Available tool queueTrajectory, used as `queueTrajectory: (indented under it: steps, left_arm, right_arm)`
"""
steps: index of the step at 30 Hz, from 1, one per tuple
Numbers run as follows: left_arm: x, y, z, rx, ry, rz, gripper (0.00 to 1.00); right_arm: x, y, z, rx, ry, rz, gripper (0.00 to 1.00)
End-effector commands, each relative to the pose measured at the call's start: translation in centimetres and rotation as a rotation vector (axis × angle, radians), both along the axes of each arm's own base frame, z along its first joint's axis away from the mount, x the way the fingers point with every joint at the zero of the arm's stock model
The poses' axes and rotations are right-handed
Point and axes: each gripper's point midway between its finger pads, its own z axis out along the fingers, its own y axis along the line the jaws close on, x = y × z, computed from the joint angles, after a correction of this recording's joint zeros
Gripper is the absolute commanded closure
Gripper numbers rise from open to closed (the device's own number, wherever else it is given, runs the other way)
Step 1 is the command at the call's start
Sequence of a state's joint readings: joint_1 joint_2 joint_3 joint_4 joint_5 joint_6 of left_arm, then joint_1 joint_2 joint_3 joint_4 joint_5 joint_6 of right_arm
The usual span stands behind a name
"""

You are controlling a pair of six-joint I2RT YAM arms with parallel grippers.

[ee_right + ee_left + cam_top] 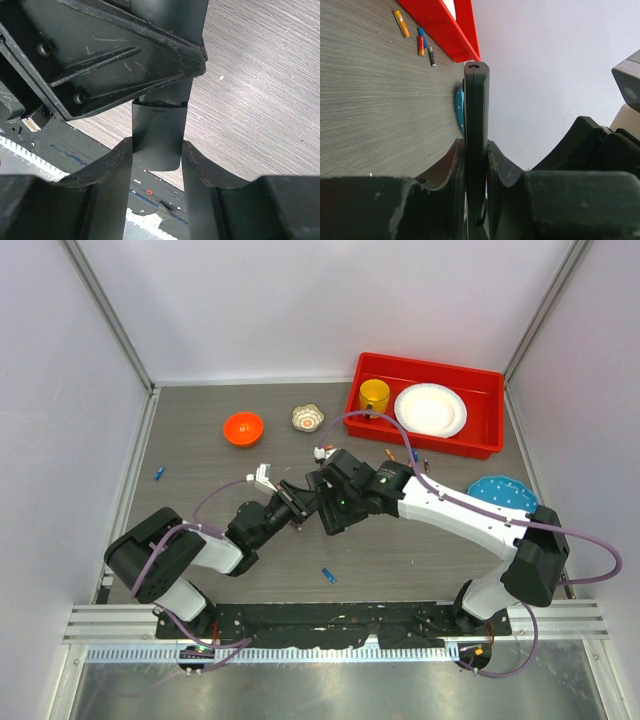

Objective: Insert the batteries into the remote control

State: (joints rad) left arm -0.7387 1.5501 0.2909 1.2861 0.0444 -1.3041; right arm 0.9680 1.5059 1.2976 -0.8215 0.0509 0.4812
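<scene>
Next, I release the remote control, now held edge-on above the table, from my left gripper on the bare table (304,478) before the small patterned bowl.
The remote control (476,110) is a slim black bar held edge-on above the table at the centre. My left gripper (476,145) is shut on it, and also shows in the top view (297,504). My right gripper (157,150) meets it from the right (328,498). Its fingers press both sides of the remote's lower end (157,135), just below the left gripper's body (100,50). Loose batteries lie on the table: an orange one (401,23), a blue and red pair (421,42) and a dark one (432,56) by the red tray. Single blue ones lie at the left (159,473) and the front (328,575).
A red tray (480,445) at the back right holds a yellow cup (375,395) and a white plate (430,408). A blue plate (503,492) lies at the right. An orange bowl (243,427) and a foil cup (308,418) stand at the back.
</scene>
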Motion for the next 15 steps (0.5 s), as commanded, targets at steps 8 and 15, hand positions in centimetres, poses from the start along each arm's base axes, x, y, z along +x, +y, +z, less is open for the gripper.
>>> queueTrajectory:
  steps: [8, 15]
  left_arm:
    - [-1.53, 0.24, 8.31, -0.214, -0.227, -0.021, 1.00]
    - [-1.91, 0.04, 8.77, -0.226, -0.233, -0.032, 1.00]
  right_arm:
    - [0.90, 0.61, -0.11, 0.004, -0.029, -0.020, 0.99]
    - [1.10, 0.51, -0.05, 0.006, -0.031, -0.026, 0.99]
